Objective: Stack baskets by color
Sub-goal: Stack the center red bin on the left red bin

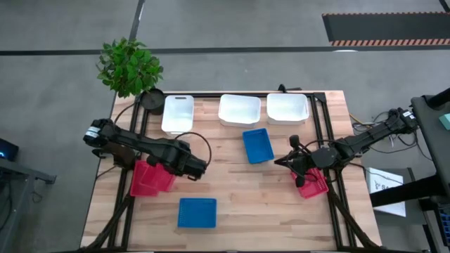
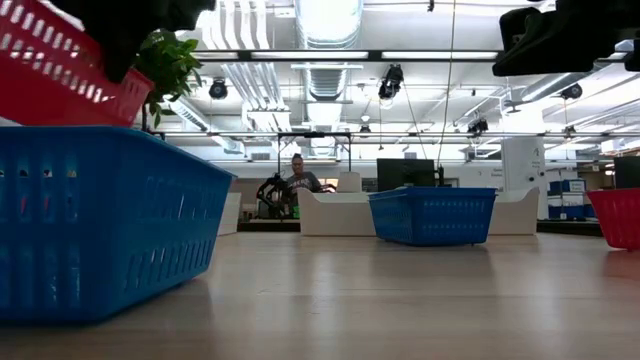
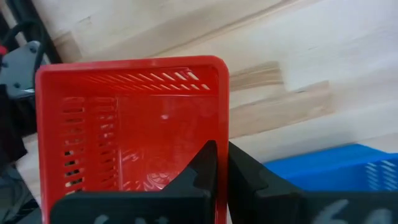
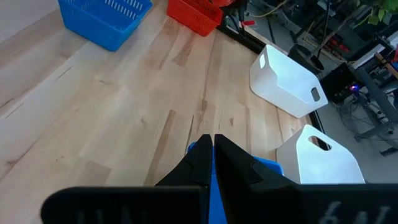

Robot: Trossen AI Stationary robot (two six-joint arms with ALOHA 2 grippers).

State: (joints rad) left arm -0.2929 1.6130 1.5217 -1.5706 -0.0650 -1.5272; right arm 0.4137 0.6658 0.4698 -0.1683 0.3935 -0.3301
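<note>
The red basket will go down from my left gripper beside the black rail, diagonally behind the front blue basket (image 1: 145,183).
My left gripper (image 1: 188,169) is shut on a red basket (image 3: 130,130) at the table's left, and it shows lifted and tilted in the low view (image 2: 60,75) above a blue basket (image 2: 100,230) that rests on its base near the front edge. A second blue basket (image 1: 258,145) sits mid-table. Three white baskets (image 1: 239,109) stand in a row at the far edge. My right gripper (image 4: 212,146) is shut and holds nothing, hovering just right of the middle blue basket. Another red basket (image 1: 313,184) rests on the table under the right arm. My left gripper pinches one long side wall of the red basket at its rim (image 3: 219,127), with one finger inside the basket and one outside. The fingers come from above, pointing down. The basket hangs clear of the table, tilted.
A dark pot with a green plant (image 1: 130,67) stands at the far left corner. Black frame rails (image 1: 320,133) run along the table's left and right sides. Bare wood lies open in the middle and toward the front right (image 1: 267,211).
</note>
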